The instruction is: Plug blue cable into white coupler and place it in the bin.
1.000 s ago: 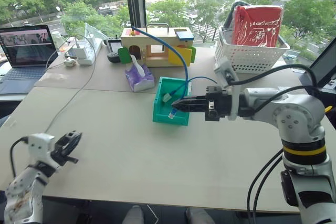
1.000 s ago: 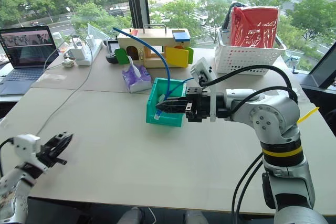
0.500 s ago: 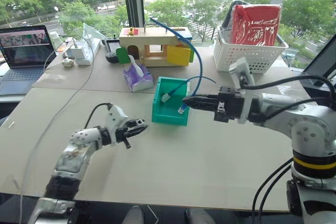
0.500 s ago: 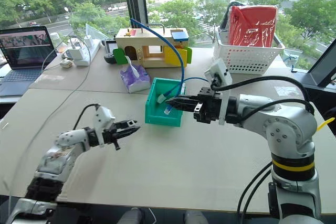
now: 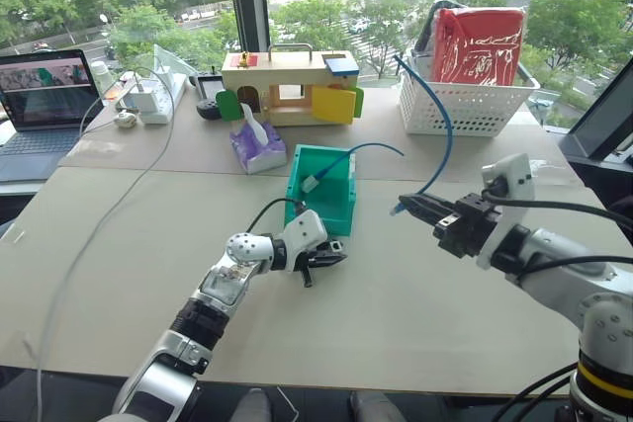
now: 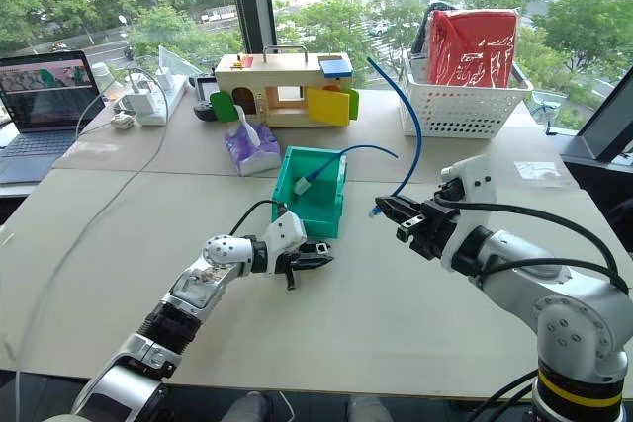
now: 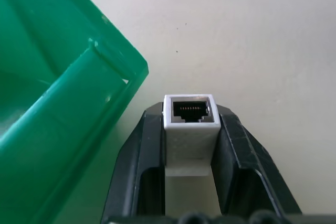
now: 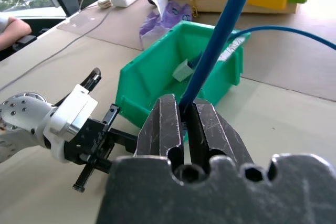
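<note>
The robot's left gripper will set the white coupler upright on the bare table [image 5: 347,294] [image 7: 294,135], slightly in front of the teal bin.
The teal bin [image 5: 318,207] stands at mid-table. Just in front of its near right corner, my left gripper [image 5: 333,258] points to the right and is shut on the white coupler [image 7: 190,129], whose open socket faces up beside the bin [image 7: 63,108]. To the right of the bin, my right gripper [image 5: 408,207] is shut on the blue cable [image 5: 446,135] just behind its plug [image 5: 396,211]. The cable arcs up and back over the gripper. The plug points left toward the left gripper, a hand's width away. The right wrist view shows the cable [image 8: 215,45] pinched between shut fingers, with the left gripper [image 8: 92,148] beyond.
Another blue cable [image 5: 364,148] ends inside the bin. Behind stand a wooden toy house [image 5: 287,86], a purple tissue pack [image 5: 257,145] and a white lattice basket [image 5: 465,106] holding a red bag. A laptop [image 5: 45,96], a power strip [image 5: 148,96] and a white cord [image 5: 109,210] lie left.
My left arm swung from the table's front left corner to just in front of the bin. My right gripper drew the cable end out of the bin, to the right and lower.
</note>
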Action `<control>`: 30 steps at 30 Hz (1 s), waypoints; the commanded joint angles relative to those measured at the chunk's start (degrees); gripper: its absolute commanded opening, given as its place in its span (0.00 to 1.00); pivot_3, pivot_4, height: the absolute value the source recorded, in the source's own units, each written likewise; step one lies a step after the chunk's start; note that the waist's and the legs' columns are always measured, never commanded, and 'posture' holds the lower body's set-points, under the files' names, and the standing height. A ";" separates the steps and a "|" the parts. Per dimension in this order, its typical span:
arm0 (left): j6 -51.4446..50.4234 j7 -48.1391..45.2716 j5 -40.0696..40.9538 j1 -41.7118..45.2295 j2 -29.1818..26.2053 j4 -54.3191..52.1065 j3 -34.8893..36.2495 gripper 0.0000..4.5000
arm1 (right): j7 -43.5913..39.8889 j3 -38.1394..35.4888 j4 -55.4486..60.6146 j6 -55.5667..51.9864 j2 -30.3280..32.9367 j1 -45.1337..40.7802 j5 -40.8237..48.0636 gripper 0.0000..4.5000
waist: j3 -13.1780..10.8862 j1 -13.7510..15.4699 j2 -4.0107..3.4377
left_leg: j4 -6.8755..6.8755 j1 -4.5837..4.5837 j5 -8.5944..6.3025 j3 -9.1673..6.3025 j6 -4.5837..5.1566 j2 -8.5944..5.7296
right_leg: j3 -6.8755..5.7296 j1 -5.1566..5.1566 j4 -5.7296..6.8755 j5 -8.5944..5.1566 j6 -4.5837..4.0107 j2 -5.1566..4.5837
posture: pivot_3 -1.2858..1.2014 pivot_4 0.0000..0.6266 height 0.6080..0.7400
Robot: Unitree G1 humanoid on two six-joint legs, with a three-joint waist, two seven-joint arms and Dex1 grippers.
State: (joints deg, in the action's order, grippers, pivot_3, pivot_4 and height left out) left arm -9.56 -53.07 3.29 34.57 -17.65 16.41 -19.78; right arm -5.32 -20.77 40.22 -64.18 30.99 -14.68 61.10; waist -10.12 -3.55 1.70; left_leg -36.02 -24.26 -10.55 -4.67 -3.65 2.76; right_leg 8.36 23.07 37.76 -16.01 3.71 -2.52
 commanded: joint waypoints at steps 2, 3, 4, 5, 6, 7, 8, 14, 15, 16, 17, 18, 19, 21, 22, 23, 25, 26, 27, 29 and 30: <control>-5.53 -3.53 2.57 -0.11 0.99 -5.58 -0.99 0.15 | 6.39 -0.77 5.00 1.55 -1.88 3.21 3.47 0.00 | 0.00 -0.01 0.00 | -0.01 -0.01 0.00 0.01 0.00 -0.02 | 0.02 0.00 0.00 0.00 0.01 -0.01 | 0.52 0.24 1.00; -6.25 -4.36 3.40 -0.22 1.08 -6.67 -0.87 0.15 | 7.27 -0.72 5.31 1.72 -2.06 3.68 3.92 0.00 | 0.00 -0.12 0.00 | -0.01 -0.02 0.00 0.01 0.00 -0.02 | 0.02 0.02 0.00 0.00 0.01 -0.01 | 0.52 0.24 1.00; -7.16 -5.37 5.42 -0.35 1.70 -8.09 -0.18 0.15 | 8.12 -0.77 5.53 1.95 -2.17 4.02 4.18 0.00 | 0.00 -0.16 0.00 | -0.01 -0.01 0.00 0.01 0.00 -0.02 | 0.02 0.02 0.01 0.00 0.01 -0.01 | 0.52 0.24 1.00; -8.06 -6.54 7.69 -0.54 2.44 -9.54 0.60 0.15 | 8.91 -0.84 5.68 2.22 -2.17 4.31 4.46 0.00 | 0.00 -0.15 0.00 | 0.01 -0.01 0.00 0.00 0.00 -0.01 | 0.01 0.02 0.02 0.00 0.01 0.00 | 0.52 0.24 1.00; -9.35 -7.48 9.46 -0.67 2.96 -10.72 1.03 0.15 | 9.46 -0.99 5.66 2.48 -1.99 4.51 4.72 0.00 | 0.00 -0.16 0.00 | 0.02 -0.01 0.00 0.00 0.00 -0.01 | 0.01 0.03 0.03 -0.01 0.01 0.00 | 0.52 0.24 1.00; -10.31 -8.08 10.59 -0.75 3.23 -11.53 1.26 0.15 | 9.91 -1.07 5.62 2.69 -1.81 4.64 4.99 0.00 | 0.00 -0.14 0.00 | 0.00 -0.02 0.00 0.00 0.00 -0.01 | 0.02 0.04 0.02 0.00 0.01 -0.01 | 0.52 0.24 1.00; -10.60 -8.70 10.95 -0.92 3.24 -11.99 0.98 0.15 | 10.16 -1.27 5.46 2.84 -1.40 4.67 4.97 0.00 | 0.00 -0.18 0.00 | 0.00 -0.02 0.00 0.00 0.00 -0.01 | 0.01 0.03 0.02 -0.01 0.01 -0.01 | 0.52 0.24 1.00; -8.20 -9.40 7.59 -2.08 1.44 -11.89 -2.35 0.15 | 11.11 -2.17 4.43 4.06 1.11 4.58 5.71 0.00 | 0.00 -0.44 0.00 | 0.00 0.04 0.00 0.00 0.00 -0.01 | 0.03 0.00 0.03 -0.01 0.01 0.00 | 0.52 0.24 1.00; -6.82 -9.59 6.67 -2.33 0.90 -11.75 -3.01 0.15 | 11.25 -2.17 4.31 4.30 1.43 4.59 5.93 0.00 | 0.00 -0.43 0.00 | 0.00 0.04 0.00 0.00 0.00 -0.01 | 0.04 0.00 0.03 -0.01 0.01 0.00 | 0.52 0.24 1.00; -6.39 -9.36 6.33 -2.61 0.80 -11.70 -3.20 0.15 | 11.34 -2.15 4.22 4.53 1.72 4.63 6.13 0.00 | 0.00 -0.39 0.00 | 0.00 0.04 0.00 0.00 0.00 -0.01 | 0.04 0.00 0.03 -0.01 0.01 0.00 | 0.52 0.24 1.00; -6.26 -9.05 6.25 -2.93 0.90 -11.55 -3.22 0.15 | 11.44 -2.09 4.11 4.74 1.99 4.65 6.29 0.00 | 0.00 -0.34 0.00 | 0.00 0.04 0.00 0.01 0.00 -0.01 | 0.04 0.00 0.03 -0.01 0.01 0.00 | 0.52 0.24 1.00; -5.80 -8.97 6.06 -3.19 0.90 -11.25 -3.33 0.15 | 11.52 -1.95 4.00 4.91 2.25 4.62 6.40 0.00 | 0.00 -0.28 0.00 | 0.00 0.03 0.00 0.00 0.00 -0.01 | 0.03 0.00 0.02 -0.01 0.01 0.00 | 0.52 0.24 1.00; -5.05 -8.94 5.50 -3.43 0.80 -10.70 -3.57 0.15 | 11.58 -1.75 3.83 5.05 2.47 4.52 6.43 0.00 | 0.00 -0.22 0.00 | 0.00 0.03 0.00 0.00 0.00 -0.01 | 0.03 0.00 0.02 -0.01 0.01 0.00 | 0.52 0.24 1.00; -4.47 -8.45 5.27 -3.76 1.23 -9.60 -3.17 0.15 | 11.67 -1.50 3.49 5.27 2.84 4.27 6.52 0.00 | 0.00 -0.13 0.00 | 0.00 0.01 0.00 0.00 0.00 -0.01 | 0.03 0.00 0.00 -0.01 0.02 0.00 | 0.52 0.24 1.00; -4.22 -8.18 5.21 -3.94 1.35 -9.17 -2.90 0.15 | 11.69 -1.46 3.37 5.37 3.05 4.16 6.60 0.00 | 0.00 -0.10 0.00 | 0.00 0.01 0.00 0.01 0.00 -0.01 | 0.03 0.00 -0.01 -0.01 0.02 -0.01 | 0.52 0.24 1.00; -4.04 -8.03 5.20 -4.05 1.43 -8.90 -2.70 0.15 | 11.71 -1.43 3.30 5.48 3.21 4.12 6.67 0.00 | 0.00 -0.10 0.00 | 0.00 0.01 0.00 0.01 0.00 -0.01 | 0.03 0.00 -0.01 -0.01 0.02 -0.01 | 0.52 0.24 1.00; -4.25 -8.66 6.42 -4.99 0.76 -8.58 -1.33 0.15 | 11.85 -1.59 2.83 5.84 3.58 3.65 6.82 0.00 | 0.00 -0.13 0.00 | 0.00 0.01 0.00 0.01 0.00 -0.01 | 0.03 0.00 -0.01 -0.01 0.02 -0.01 | 0.52 0.24 1.00; -3.75 -9.13 6.29 -5.45 0.00 -8.29 -1.11 0.15 | 11.87 -1.63 2.60 6.00 3.80 3.44 6.89 0.00 | 0.00 -0.24 0.00 | 0.00 0.01 0.00 0.01 0.00 -0.01 | 0.03 0.00 -0.01 -0.01 0.01 -0.01 | 0.52 0.24 1.00; -3.37 -9.42 6.10 -5.78 -0.52 -8.15 -1.06 0.15 | 11.87 -1.67 2.47 6.14 3.98 3.37 6.98 0.00 | 0.00 -0.39 0.00 | 0.00 0.02 0.00 0.01 0.00 -0.01 | 0.04 0.00 0.00 -0.01 0.01 0.00 | 0.52 0.24 1.00; -2.60 -9.74 5.52 -6.10 -1.15 -8.05 -1.36 0.26 | 11.86 -1.63 2.37 6.37 4.31 3.43 7.14 0.00 | 0.00 -0.41 0.00 | 0.02 0.05 0.00 0.01 0.00 0.00 | 0.04 0.01 0.02 -0.01 0.01 0.01 | 0.52 0.24 1.00; -2.22 -9.88 5.54 -6.35 -1.42 -7.96 -1.30 0.37 | 11.85 -1.53 2.24 6.51 4.48 3.37 7.21 0.00 | 0.00 -0.35 0.00 | 0.02 0.05 0.01 0.01 0.01 0.00 | 0.04 0.01 0.04 -0.01 0.01 0.01 | 0.52 0.24 1.00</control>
State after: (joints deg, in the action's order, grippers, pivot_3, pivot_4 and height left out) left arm -13.45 -62.32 8.85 28.44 -18.66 8.97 -21.65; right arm 6.44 -21.26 41.60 -59.64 34.81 -10.48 67.30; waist -10.12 -3.91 1.69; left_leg -36.01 -24.21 -10.54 -4.67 -3.64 2.75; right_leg 8.40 23.07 37.80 -16.02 3.72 -2.51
